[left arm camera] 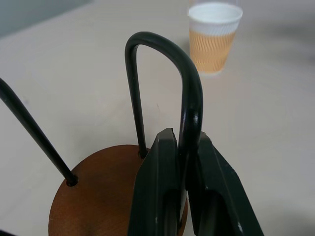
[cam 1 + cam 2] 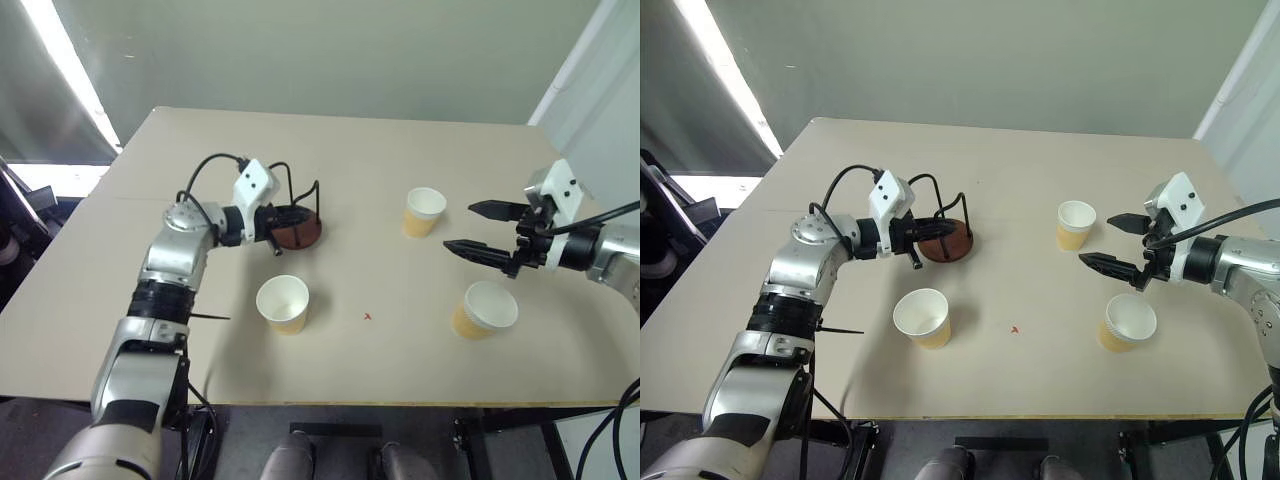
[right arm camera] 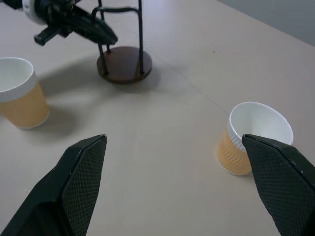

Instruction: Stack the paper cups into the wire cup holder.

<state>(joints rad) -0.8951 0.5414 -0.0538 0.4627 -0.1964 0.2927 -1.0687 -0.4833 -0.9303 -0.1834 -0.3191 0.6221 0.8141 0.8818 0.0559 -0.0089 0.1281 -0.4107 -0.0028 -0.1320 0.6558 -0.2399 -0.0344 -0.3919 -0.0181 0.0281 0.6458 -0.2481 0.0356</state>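
Next, I should use my right gripper to grab the back paper cup's near rim (image 2: 433,216) (image 3: 237,142), on the cup farthest from the table's front edge.
The wire cup holder (image 2: 303,237) has a reddish-brown disc base and black wire loops and stands left of the table's middle. My left gripper (image 2: 292,218) is shut on one of its upright loops (image 1: 189,88), fingers clamped on either side of the wire. Three paper cups stand upright and apart. One cup (image 2: 425,211) is to the right of the holder, one (image 2: 283,304) is near the front, and one (image 2: 484,309) is at the front right. My right gripper (image 2: 458,226) hangs open above the table between the two right-hand cups, holding nothing.
The beige table (image 2: 380,150) has bare room at the back and in the middle, with a small red mark (image 2: 367,317) near the front. The front edge lies just below the two nearer cups.
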